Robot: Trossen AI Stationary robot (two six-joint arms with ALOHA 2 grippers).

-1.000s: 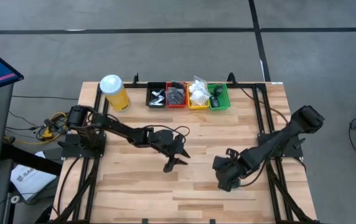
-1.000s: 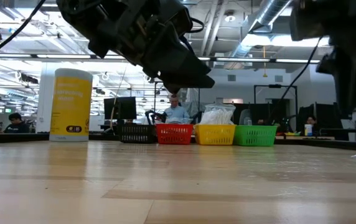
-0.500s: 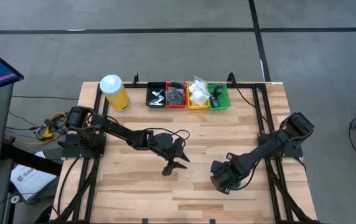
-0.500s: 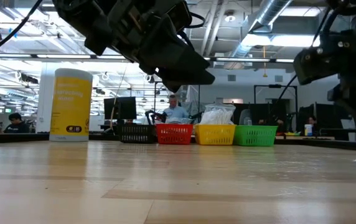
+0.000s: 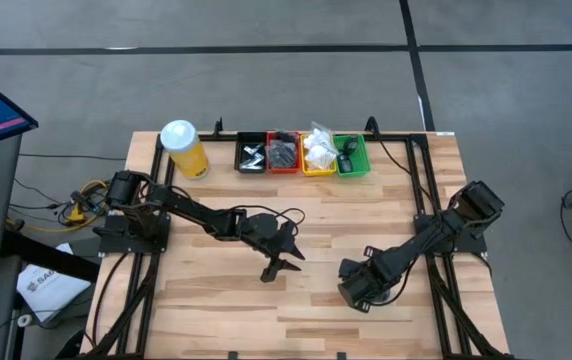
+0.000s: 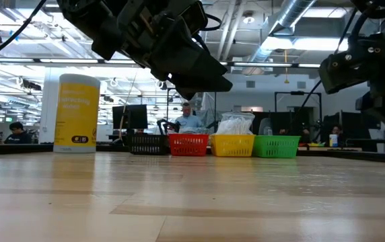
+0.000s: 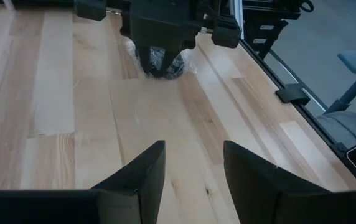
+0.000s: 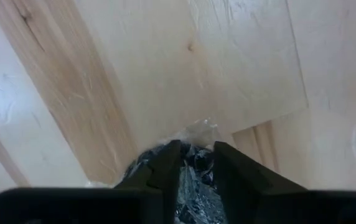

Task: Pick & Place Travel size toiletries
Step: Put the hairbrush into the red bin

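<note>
The packet's bulging dark middle is between my right gripper's fingers, so next I shift them toward the packet's clear plastic edge (image 8: 201, 130) and pinch it before I lift the packet.
A small dark toiletry in a crinkled clear plastic packet (image 7: 162, 62) lies on the wooden table at its right near part. My right gripper (image 5: 354, 292) stands over it, pointing down. In the right wrist view the packet (image 8: 193, 177) sits between the two fingers of that gripper (image 8: 196, 149), which are shut on it. My left gripper (image 5: 281, 262) hovers open above the middle of the table and holds nothing; it also shows in the left wrist view (image 7: 193, 155) and the low view (image 6: 199, 74). More toiletries fill the trays at the far edge. My right gripper pinches the packet between its two fingers (image 8: 165, 165), coming from above and pointing down. The crinkled clear plastic (image 8: 198, 134) bulges up past the fingertips. The packet rests on the table. The gripper body hides which part of the dark item inside is gripped.
Four small trays stand in a row at the far edge: black (image 5: 251, 153), red (image 5: 283, 153), yellow (image 5: 318, 155) and green (image 5: 351, 155). A tall yellow canister with a white lid (image 5: 183, 148) stands left of them. Bare wood lies between both grippers and the trays.
My right gripper has come down and a little toward the table's left and near edge onto the packet, then stayed there for the last half second. My left gripper has kept still.
</note>
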